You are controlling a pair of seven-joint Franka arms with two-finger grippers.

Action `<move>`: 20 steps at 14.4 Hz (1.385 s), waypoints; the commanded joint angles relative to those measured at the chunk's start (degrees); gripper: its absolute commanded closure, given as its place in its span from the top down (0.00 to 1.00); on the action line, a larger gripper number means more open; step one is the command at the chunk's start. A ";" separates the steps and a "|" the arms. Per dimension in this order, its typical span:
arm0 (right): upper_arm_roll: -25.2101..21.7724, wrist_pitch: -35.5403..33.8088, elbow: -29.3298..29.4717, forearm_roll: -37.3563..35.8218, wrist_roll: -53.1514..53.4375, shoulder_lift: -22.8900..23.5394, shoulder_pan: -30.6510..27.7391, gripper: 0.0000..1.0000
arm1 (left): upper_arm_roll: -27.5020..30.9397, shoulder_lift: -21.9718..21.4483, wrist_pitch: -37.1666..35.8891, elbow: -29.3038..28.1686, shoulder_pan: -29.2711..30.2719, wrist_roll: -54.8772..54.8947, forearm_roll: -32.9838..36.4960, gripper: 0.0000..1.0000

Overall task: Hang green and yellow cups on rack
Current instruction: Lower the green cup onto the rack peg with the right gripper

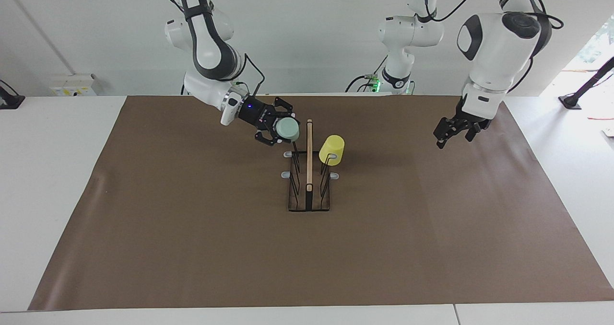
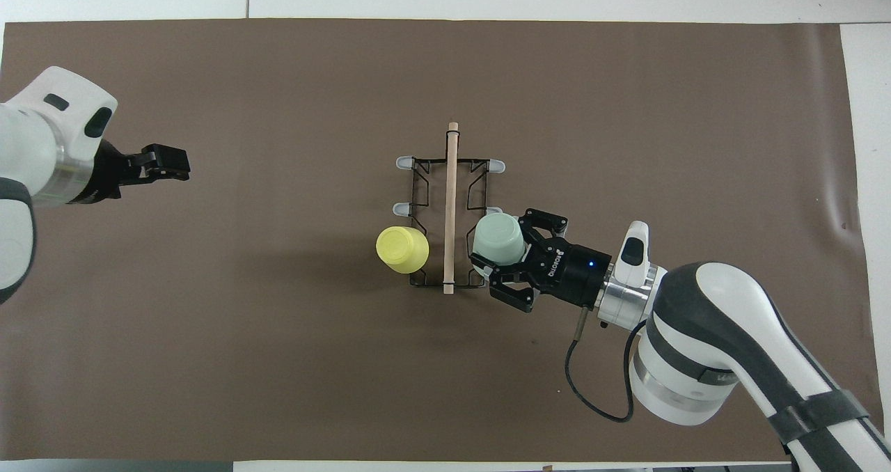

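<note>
The robot's right gripper needs to release the green cup on the rack's peg straight (image 2: pixel 488 258) across from the yellow cup.
The rack (image 1: pixel 309 171) stands mid-table on its black base; it also shows in the overhead view (image 2: pixel 450 179). The yellow cup (image 1: pixel 332 148) hangs upside down on a peg on the left arm's side, nearest the robots (image 2: pixel 401 248). My right gripper (image 1: pixel 282 129) is shut on the green cup (image 1: pixel 289 128) and holds it at the rack's peg nearest the robots on the right arm's side (image 2: pixel 499 237). I cannot tell whether the peg is inside the cup. My left gripper (image 1: pixel 452 140) is open and empty, raised over the mat toward the left arm's end (image 2: pixel 179 166).
A brown mat (image 1: pixel 192 229) covers most of the white table. Two grey-tipped pegs (image 1: pixel 286 175) on the right arm's side of the rack are bare, as are two on the left arm's side.
</note>
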 commanded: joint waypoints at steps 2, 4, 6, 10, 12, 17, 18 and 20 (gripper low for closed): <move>0.12 -0.64 0.62 4.30 -7.38 4.64 0.04 0.00 | -0.47 1.30 -8.13 6.75 4.45 8.53 -2.32 1.00; 0.12 -3.88 0.18 6.15 -10.18 7.19 0.04 0.00 | -0.47 1.56 -11.30 8.77 6.73 12.12 -3.91 1.00; 0.12 -5.83 -0.08 8.70 -17.11 10.53 -0.31 0.00 | -0.38 2.26 -15.96 11.49 7.27 15.04 -3.47 1.00; 0.12 -5.31 -0.44 8.71 -17.67 10.81 -0.23 0.00 | -0.21 1.82 -18.17 10.98 7.27 15.39 -3.29 1.00; 0.12 -5.22 -0.35 8.71 -17.50 10.72 -0.23 0.05 | -0.21 1.82 -18.17 10.89 7.45 15.40 -3.21 1.00; 0.12 -5.04 -0.17 8.62 -13.65 7.83 -0.31 1.00 | -0.21 1.74 -18.35 10.89 8.15 16.10 -3.03 1.00; 0.12 -4.95 -0.17 8.53 -12.24 6.86 -0.31 1.00 | -0.21 1.74 -18.52 10.80 8.15 16.19 -3.03 1.00; -0.05 -4.95 -0.08 7.66 -9.77 4.58 -0.49 1.00 | -0.21 1.74 -18.44 10.63 8.15 16.27 -3.03 1.00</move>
